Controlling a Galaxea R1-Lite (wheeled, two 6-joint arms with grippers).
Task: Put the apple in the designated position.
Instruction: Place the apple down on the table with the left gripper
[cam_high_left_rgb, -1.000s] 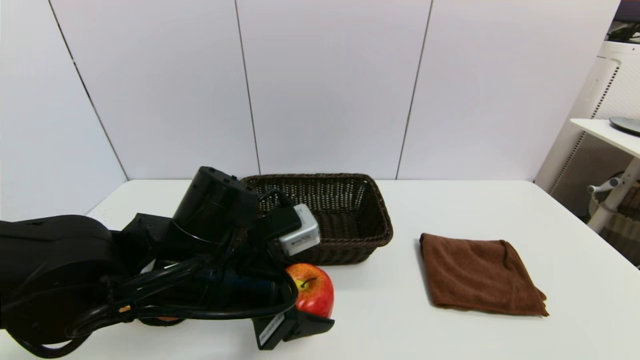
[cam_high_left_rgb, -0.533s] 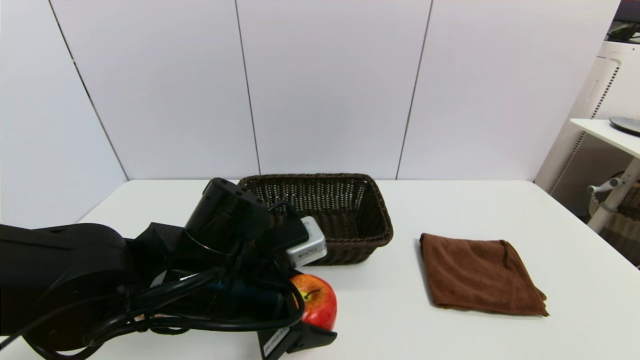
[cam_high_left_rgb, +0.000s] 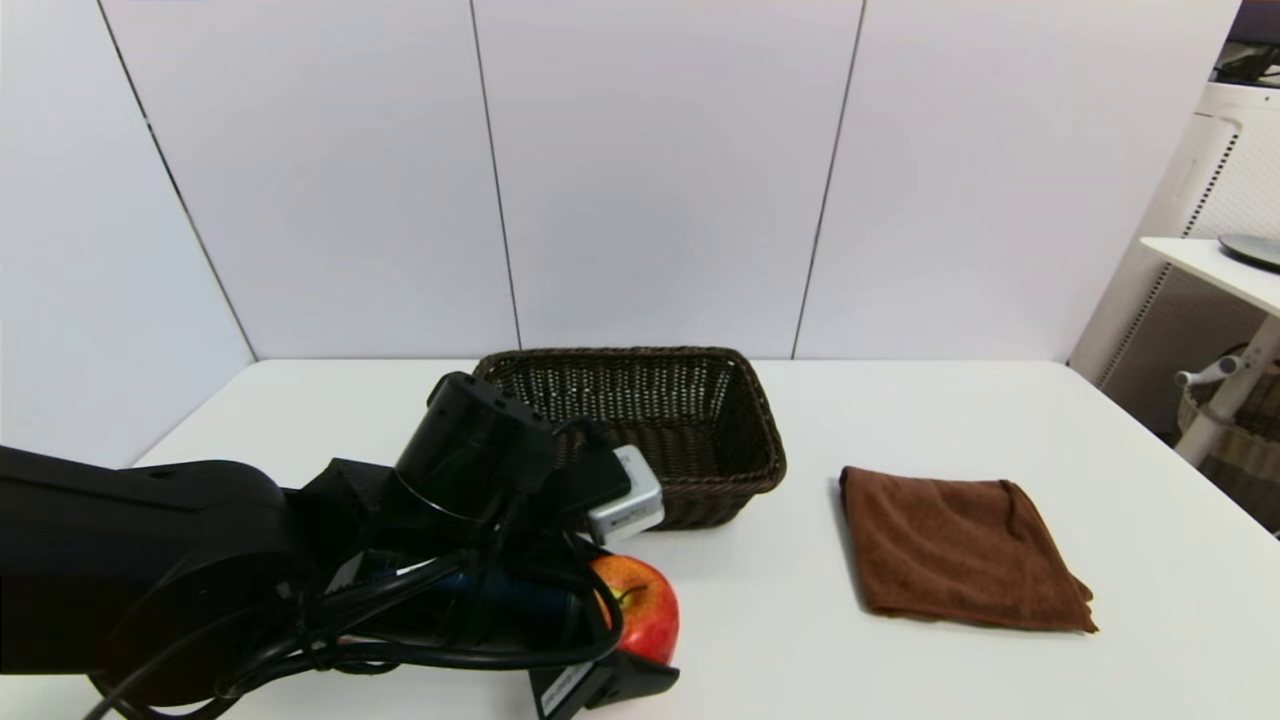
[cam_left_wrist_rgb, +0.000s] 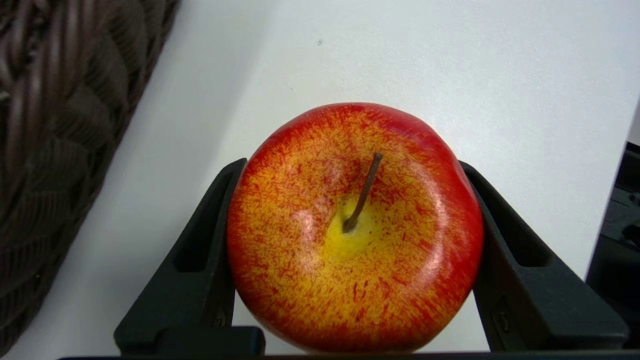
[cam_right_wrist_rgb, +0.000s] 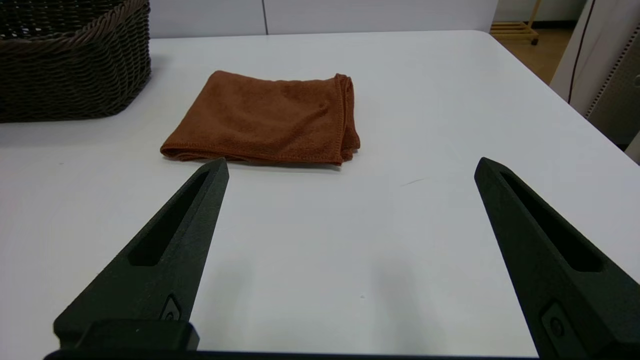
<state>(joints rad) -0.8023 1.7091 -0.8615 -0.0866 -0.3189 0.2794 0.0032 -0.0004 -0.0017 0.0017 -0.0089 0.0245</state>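
Observation:
Next, I let go of the red apple with my left gripper on the white table (cam_high_left_rgb: 593, 612) just in front of the wicker basket.
The red apple (cam_high_left_rgb: 648, 612), streaked with yellow round its dark stem, sits between the two black fingers of my left gripper (cam_high_left_rgb: 640, 650), just in front of the wicker basket. In the left wrist view both fingers press the sides of the apple (cam_left_wrist_rgb: 355, 230), so my left gripper (cam_left_wrist_rgb: 352, 164) is shut on it, low over the white tabletop (cam_high_left_rgb: 770, 630). Whether the apple touches the table is hidden. The table's bare surface carries a few faint marks. My right gripper (cam_right_wrist_rgb: 351, 162) hangs open over the table, near the folded cloth, holding nothing.
A dark brown wicker basket (cam_high_left_rgb: 740, 400) stands behind the apple at mid table. A folded brown cloth (cam_high_left_rgb: 955, 545) lies to the right of it. Bare white table stretches between apple and cloth. A white side table (cam_high_left_rgb: 1215, 265) stands beyond the right edge.
My left arm has carried the apple a little to the right and lower, toward the table's near edge. Basket and cloth have stayed put.

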